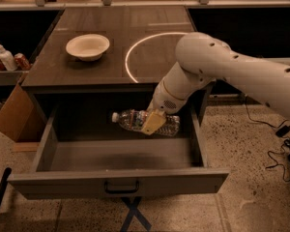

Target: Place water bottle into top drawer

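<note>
Next, my gripper sets the water bottle, held a little above the drawer floor, down on the bottom of the open top drawer (151, 130), toward the back of the drawer.
The clear ribbed water bottle (135, 120) lies on its side with its white cap pointing left, held inside the open top drawer (118, 181) near its back, a little above the drawer floor. My gripper (153, 122) is shut on the bottle's middle, its tan fingers (152, 123) clamped across it. The white arm reaches down from the right over the counter edge. The drawer is pulled fully out, its front panel and dark bail handle (121, 187) facing the camera.
A white bowl (87, 46) sits on the dark countertop (63, 66) at the left, beside a white circle mark. A white pump bottle and cans (5, 58) stand on a shelf at the far left. A cardboard box (14, 115) leans at the left. Cables (280, 149) lie on the floor at the right.
</note>
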